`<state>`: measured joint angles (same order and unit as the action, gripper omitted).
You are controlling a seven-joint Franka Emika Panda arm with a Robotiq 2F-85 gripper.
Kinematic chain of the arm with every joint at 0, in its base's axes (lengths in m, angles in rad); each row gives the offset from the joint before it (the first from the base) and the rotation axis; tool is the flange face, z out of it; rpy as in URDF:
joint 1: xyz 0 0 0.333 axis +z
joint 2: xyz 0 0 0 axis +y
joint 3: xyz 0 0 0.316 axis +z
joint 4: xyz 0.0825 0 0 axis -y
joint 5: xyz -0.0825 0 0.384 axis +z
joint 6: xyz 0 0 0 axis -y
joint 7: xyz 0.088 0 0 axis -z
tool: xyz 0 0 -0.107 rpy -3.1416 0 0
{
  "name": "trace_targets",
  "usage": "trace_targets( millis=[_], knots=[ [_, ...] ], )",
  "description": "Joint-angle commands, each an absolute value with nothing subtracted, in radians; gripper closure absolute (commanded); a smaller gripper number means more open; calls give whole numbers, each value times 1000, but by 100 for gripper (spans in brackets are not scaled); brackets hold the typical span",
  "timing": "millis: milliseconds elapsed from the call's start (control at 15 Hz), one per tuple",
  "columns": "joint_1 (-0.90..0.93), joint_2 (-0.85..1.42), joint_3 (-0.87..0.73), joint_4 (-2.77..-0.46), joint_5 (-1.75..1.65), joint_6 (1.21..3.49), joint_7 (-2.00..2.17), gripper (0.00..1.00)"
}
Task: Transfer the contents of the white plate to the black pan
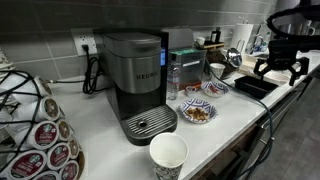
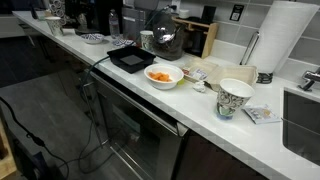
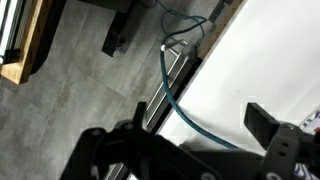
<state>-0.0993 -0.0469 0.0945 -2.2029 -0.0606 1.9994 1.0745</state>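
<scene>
I will grip the pan-side rim [image 1: 226,88] of the blue-patterned plate beside the black pan, farther from the paper cup.
The black pan [image 1: 255,87] sits near the far end of the white counter; it also shows in an exterior view [image 2: 130,58]. The white plate [image 2: 163,75] holds orange-brown food and stands beside the pan; in an exterior view [image 1: 197,112] it sits to the right of the coffee machine, its rim blue-patterned. My gripper [image 1: 280,68] hangs open and empty above the counter's edge, just beyond the pan. In the wrist view my open fingers [image 3: 200,122] frame the counter edge, a blue cable and the floor; the pan doesn't show there, only the edge of a blue-patterned plate.
A Keurig coffee machine [image 1: 138,85] and a paper cup [image 1: 168,155] stand near the front. A second blue-patterned plate [image 1: 215,88] lies by the pan. A coffee-pod rack [image 1: 35,125], a paper towel roll [image 2: 280,35] and a sink [image 2: 305,110] are also there.
</scene>
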Motion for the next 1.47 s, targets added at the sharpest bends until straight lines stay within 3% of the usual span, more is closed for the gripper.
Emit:
trace_targets(
  millis=[0,67,400,867,1400],
  knots=[
    [-67,136,47,-2023,-89,1945,1223,0],
    [-60,40,37,-2120,-64,1991,1144,0],
    [-45,122,19,-2057,-66,2008,1230,0],
    [60,158,23,-2183,-21,2484,1592,0],
    [180,183,-126,-2381,-356,2860,2086,0]
  ],
)
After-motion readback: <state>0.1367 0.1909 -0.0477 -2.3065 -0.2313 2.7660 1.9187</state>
